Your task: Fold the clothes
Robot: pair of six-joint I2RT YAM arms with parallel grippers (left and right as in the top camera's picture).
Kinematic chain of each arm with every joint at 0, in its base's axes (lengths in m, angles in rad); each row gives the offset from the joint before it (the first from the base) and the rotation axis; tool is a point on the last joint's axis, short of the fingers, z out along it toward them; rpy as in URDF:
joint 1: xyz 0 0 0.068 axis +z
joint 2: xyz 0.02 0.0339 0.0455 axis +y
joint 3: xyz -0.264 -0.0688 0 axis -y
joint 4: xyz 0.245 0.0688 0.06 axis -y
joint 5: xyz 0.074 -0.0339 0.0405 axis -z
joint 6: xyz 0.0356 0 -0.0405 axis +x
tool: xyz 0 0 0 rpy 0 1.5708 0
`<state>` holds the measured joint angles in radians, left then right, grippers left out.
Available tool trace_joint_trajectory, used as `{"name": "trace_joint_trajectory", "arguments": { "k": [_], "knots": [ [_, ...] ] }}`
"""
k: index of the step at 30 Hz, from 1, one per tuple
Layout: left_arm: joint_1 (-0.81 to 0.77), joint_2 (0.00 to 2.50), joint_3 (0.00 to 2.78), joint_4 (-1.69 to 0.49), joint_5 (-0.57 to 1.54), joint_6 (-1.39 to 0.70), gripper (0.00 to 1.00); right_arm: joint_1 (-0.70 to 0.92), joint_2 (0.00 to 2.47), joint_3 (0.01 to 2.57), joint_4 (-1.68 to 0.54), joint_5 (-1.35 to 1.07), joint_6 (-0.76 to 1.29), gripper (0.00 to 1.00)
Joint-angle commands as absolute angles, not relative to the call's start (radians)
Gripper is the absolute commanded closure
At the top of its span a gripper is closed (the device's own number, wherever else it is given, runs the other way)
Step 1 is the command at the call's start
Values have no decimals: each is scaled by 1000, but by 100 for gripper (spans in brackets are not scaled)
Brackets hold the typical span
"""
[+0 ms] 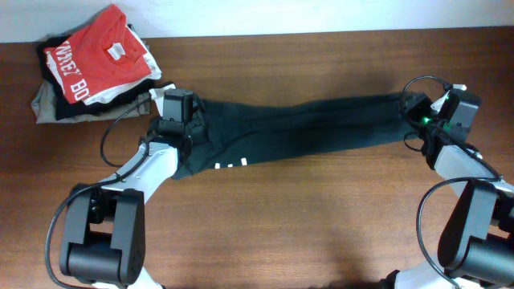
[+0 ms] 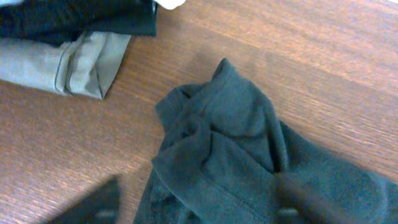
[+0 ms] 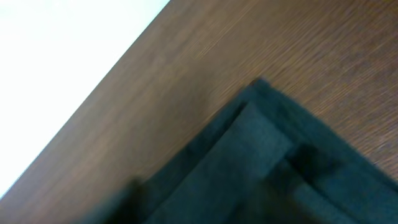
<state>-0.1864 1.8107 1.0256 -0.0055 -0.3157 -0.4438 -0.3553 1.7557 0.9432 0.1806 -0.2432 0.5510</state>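
The end of the charcoal garment is bunched up under my left gripper, so next I grab the rumpled fabric (image 2: pixel 208 146) and pull that end out flat before I fold the garment.
The dark charcoal trouser-like garment (image 1: pixel 305 128) lies stretched across the far half of the table, with white print marks on its front edge. My left gripper (image 1: pixel 178 122) is over its left end. In the left wrist view its fingers (image 2: pixel 199 210) are wide apart, one on bare wood and one over the bunched fabric (image 2: pixel 236 143). My right gripper (image 1: pixel 423 120) is over the right end. In the blurred right wrist view the fingers (image 3: pixel 221 199) look spread over the flat, layered corner of the fabric (image 3: pixel 273 155).
A pile of folded clothes sits at the far left corner: a red T-shirt with white letters (image 1: pixel 92 56) on top, white and black layers, and khaki (image 1: pixel 56 108) below. The khaki (image 2: pixel 68 62) lies close to the garment's left end. The wooden table (image 1: pixel 281 225) has a white wall behind it.
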Motion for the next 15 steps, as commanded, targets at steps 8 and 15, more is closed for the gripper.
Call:
{"name": "trace_joint_trajectory", "arguments": {
  "k": [8, 15],
  "knots": [
    [-174, 1658, 1102, -448, 54, -316, 76, -309, 1772, 1320, -501, -302, 370, 79],
    [-137, 1784, 1102, -579, 45, -298, 99, -229, 1980, 1316, -568, -122, 371, 96]
  ]
}}
